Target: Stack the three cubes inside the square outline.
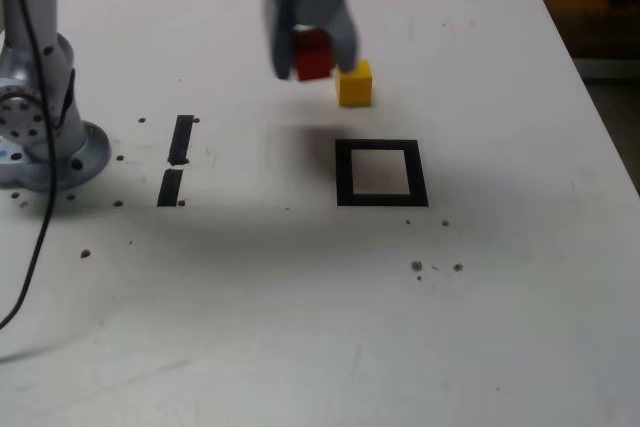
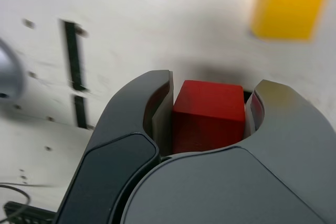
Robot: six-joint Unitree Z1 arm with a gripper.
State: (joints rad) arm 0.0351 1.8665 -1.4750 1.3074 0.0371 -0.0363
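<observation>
Next, my gripper drops the red cube on the white interior of the square outline (image 1: 377,169), a little toward the tape strips.
My gripper (image 1: 312,57) is shut on the red cube (image 1: 313,54), which hangs above the table behind the square outline (image 1: 381,173). The wrist view shows the red cube (image 2: 208,115) clamped between both jaws of the gripper (image 2: 209,116). A yellow cube (image 1: 355,83) rests on the table just to the exterior view's right of the gripper, outside the outline; it also appears in the wrist view as a blurred yellow cube (image 2: 287,10). The outline's white interior holds nothing. No green cube is in view.
Two short black tape strips (image 1: 177,159) lie at the exterior view's left of the outline. The arm's grey base (image 1: 45,117) stands at the far left with a black cable. Small dark specks dot the white table (image 1: 320,327).
</observation>
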